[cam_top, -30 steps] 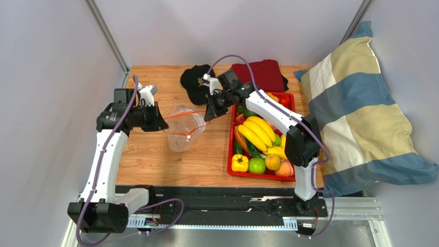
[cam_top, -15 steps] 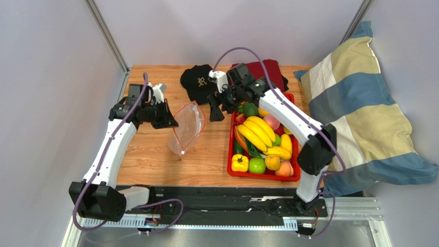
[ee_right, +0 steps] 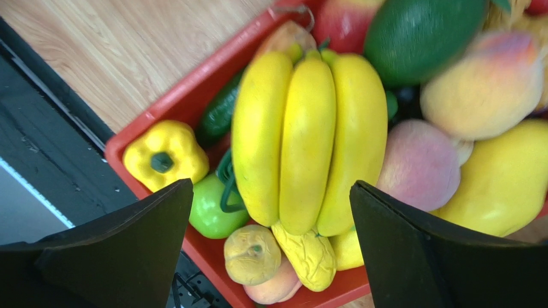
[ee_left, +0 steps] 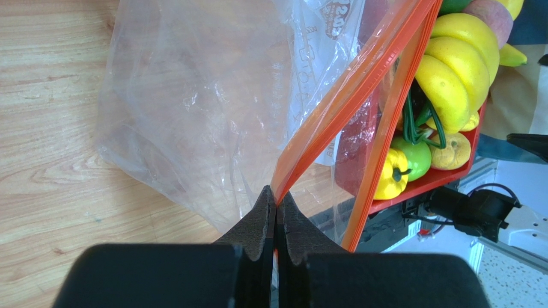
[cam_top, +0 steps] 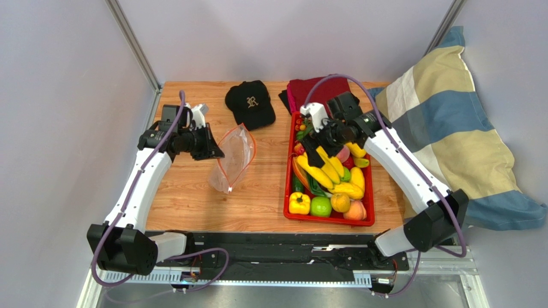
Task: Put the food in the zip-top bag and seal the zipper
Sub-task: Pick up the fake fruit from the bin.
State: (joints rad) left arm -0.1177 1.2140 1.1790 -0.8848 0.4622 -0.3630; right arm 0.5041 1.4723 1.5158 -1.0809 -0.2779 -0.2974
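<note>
My right gripper is to go next to the yellow banana bunch and close on its stemless end (cam_top: 337, 173) (ee_right: 336, 221), on the banana beside the peach.
The clear zip-top bag (cam_top: 231, 160) stands on the wooden table, held up by the middle of one side of its mouth. My left gripper (cam_top: 215, 152) is shut on the orange-red zipper (ee_left: 350, 96) midway along its left side, with the pads (ee_left: 262, 212) pressed together on the strip. The mouth gapes narrowly. The food lies in a red tray (cam_top: 287, 192) to the right of the bag. My right gripper (cam_top: 315, 153) hovers open above the yellow banana bunch (ee_right: 302, 135), its fingers (ee_right: 148, 231) on either side and apart from it. A yellow pepper (ee_right: 164, 154) and a green apple (ee_right: 209, 208) lie beside the bananas.
A black cap (cam_top: 251, 102) and a dark red cloth (cam_top: 302, 86) lie at the back of the table. A striped pillow (cam_top: 450, 141) leans at the tray's right side. Peaches and a yellow mango-like fruit (ee_right: 508, 179) crowd the tray.
My right gripper has opened, let go of the bag's mouth and swung right over the tray. The bag's mouth has narrowed, and my left gripper has shifted slightly right and back with it.
</note>
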